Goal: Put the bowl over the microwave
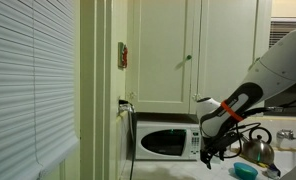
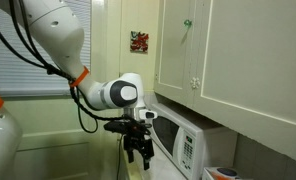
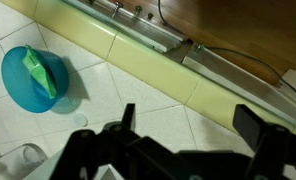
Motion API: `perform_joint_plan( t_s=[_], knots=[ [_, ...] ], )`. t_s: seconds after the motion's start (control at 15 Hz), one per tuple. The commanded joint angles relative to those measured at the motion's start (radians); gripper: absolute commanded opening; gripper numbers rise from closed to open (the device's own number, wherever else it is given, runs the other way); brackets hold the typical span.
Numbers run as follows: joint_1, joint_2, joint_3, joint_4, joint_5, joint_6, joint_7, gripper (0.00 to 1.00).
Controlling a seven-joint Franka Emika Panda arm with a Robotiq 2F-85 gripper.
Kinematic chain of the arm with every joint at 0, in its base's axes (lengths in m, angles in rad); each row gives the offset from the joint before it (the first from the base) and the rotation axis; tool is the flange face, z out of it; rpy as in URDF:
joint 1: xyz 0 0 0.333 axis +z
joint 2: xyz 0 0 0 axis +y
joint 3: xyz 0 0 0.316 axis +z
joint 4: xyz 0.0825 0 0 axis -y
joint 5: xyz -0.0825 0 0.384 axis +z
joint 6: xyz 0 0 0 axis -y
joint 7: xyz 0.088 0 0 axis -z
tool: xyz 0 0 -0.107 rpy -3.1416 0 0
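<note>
The teal bowl's rim (image 1: pixel 236 167) (image 3: pixel 67 87) on the side nearest my gripper needs to be the next place my gripper goes to and closes on.
The teal bowl (image 3: pixel 28 85) sits on the white tiled counter at the left of the wrist view, with a small green thing inside it. It also shows in an exterior view (image 1: pixel 244 171), in front of the kettle. The white microwave (image 1: pixel 168 142) stands on the counter under the cabinets and also shows in the other exterior view (image 2: pixel 183 140). My gripper (image 3: pixel 188 125) is open and empty. It hovers above bare tiles, to the side of the bowl. In one exterior view it (image 2: pixel 140 152) hangs just right of the microwave's control-panel end (image 1: pixel 210 152), in the other at the microwave's left, by the door end.
A shiny metal kettle (image 1: pixel 256 145) with a black handle stands right of the gripper. Cream cabinets (image 1: pixel 193 50) hang close above the microwave. A yellow-green tile strip (image 3: pixel 158 55) and cables run along the counter's edge. A wall and window blinds (image 1: pixel 28 90) stand beside the microwave.
</note>
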Motion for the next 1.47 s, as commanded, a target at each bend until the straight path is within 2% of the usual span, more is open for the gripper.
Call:
perform_joint_plan(
  t_s=[0.0,0.13,0.2,0.33,0.53,0.73,1.07,1.2,1.27,1.33,1.4],
  knots=[
    [0.014,-0.001,-0.014,0.001,-0.005,-0.005,0.004,1.00],
    [0.014,-0.001,-0.014,0.001,-0.005,-0.005,0.004,1.00],
    [-0.007,-0.003,0.031,0.001,-0.092,0.027,0.088,1.00],
    [-0.054,0.037,0.040,0.005,-0.216,0.064,0.161,1.00],
    [-0.118,0.079,0.005,0.004,-0.385,0.087,0.263,1.00],
    [-0.156,0.129,-0.067,0.005,-0.463,0.082,0.349,1.00],
    [-0.181,0.237,-0.254,0.013,-0.412,0.186,0.183,1.00],
    [-0.179,0.297,-0.337,0.028,-0.258,0.247,0.025,1.00],
    [-0.176,0.304,-0.362,0.028,-0.168,0.257,-0.053,1.00],
    [-0.177,0.251,-0.321,0.008,-0.279,0.215,0.060,1.00],
    [-0.180,0.270,-0.344,0.015,-0.227,0.230,0.000,1.00]
  ],
)
